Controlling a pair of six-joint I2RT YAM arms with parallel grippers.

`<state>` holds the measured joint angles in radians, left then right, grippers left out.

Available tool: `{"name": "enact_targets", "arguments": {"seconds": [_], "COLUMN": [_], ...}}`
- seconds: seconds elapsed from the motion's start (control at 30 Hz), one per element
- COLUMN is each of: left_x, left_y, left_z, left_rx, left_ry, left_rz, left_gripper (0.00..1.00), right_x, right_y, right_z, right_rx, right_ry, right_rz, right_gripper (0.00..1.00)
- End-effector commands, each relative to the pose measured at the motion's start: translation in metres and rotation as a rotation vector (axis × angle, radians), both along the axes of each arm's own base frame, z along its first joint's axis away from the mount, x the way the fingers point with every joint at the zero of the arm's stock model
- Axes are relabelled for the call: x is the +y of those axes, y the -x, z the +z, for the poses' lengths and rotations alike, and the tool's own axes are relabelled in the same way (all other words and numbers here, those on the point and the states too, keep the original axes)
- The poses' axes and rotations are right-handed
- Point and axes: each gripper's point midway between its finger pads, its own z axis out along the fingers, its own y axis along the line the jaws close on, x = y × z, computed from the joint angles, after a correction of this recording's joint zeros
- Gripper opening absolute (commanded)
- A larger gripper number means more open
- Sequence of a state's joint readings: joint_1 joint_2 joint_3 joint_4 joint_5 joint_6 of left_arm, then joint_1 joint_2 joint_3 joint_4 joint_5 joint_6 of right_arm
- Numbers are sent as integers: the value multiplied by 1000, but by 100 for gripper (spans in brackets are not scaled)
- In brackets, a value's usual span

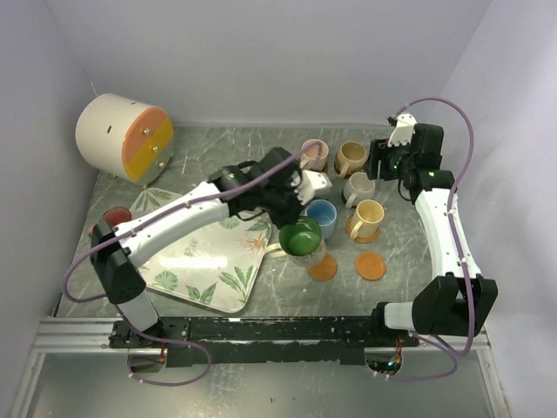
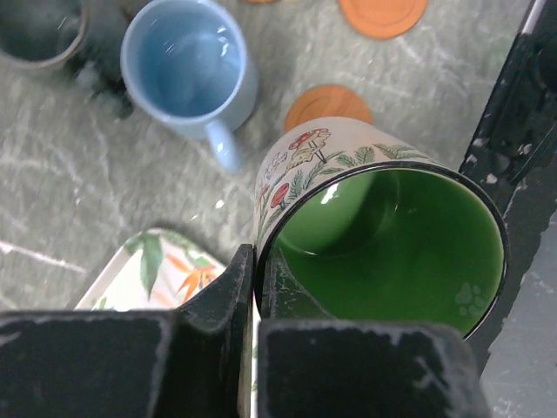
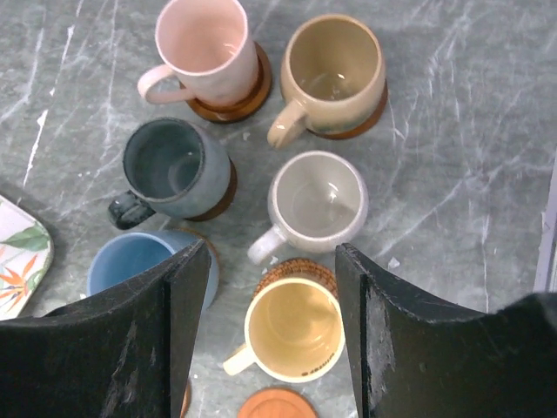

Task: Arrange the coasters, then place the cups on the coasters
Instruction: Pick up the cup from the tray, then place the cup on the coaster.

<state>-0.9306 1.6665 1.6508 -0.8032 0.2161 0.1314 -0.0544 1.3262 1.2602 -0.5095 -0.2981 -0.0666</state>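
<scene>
Next, my left gripper sets the green cup down and lets go of it on the bare orange coaster (image 1: 371, 265) (image 2: 383, 10) in front of the yellow cup.
My left gripper (image 2: 257, 266) is shut on the rim of the green cup (image 2: 392, 244), one finger inside and one outside. The top view shows this cup (image 1: 300, 236) next to a bare orange coaster (image 1: 323, 266), with a second bare coaster (image 1: 371, 266) to its right. My right gripper (image 3: 271, 261) hangs open high above the group of cups. Below it the pink cup (image 3: 202, 39), tan cup (image 3: 335, 61), dark grey cup (image 3: 165, 165), cream cup (image 3: 318, 200), light blue cup (image 3: 130, 261) and yellow cup (image 3: 291, 331) stand on coasters. A red cup (image 1: 116, 216) stands far left.
The leaf-print tray (image 1: 200, 270) lies under the left arm at the front left. A big white-and-orange cylinder (image 1: 124, 137) lies at the back left corner. Walls close in the table on three sides.
</scene>
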Motion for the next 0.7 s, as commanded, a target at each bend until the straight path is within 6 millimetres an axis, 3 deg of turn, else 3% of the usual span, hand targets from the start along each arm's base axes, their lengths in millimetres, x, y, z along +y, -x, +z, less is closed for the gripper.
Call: {"name": "enact_targets", "arguments": {"seconds": [0.0,0.13,0.23,0.37,0.5,0.67], "left_x": [-47,-64,-74,-94,-120,-159], "left_y": [-7,-23,-28,-26,-18,-1], "left_z": [45,51,64,63,44,31], "left_rx": [-94,-108,-103,-30,50,64], "left_ry": [133,200,260,277,296,295], "left_rz": [67,151,182,171,159,127], "left_gripper": [7,7,7,7,7,7], "right_x": [-6,16,15,-9,-51,-84], "right_y": [18,43,51,45,34,28], "right_z": [-3,3,5,1,-10,-30], "right_rx": [48,44,33,70,113,175], "right_ry": [-6,-34,-22,27,72,-13], "right_rz": [15,159,155,4,-199,-301], "right_gripper": [59,58,58,58,58,58]}}
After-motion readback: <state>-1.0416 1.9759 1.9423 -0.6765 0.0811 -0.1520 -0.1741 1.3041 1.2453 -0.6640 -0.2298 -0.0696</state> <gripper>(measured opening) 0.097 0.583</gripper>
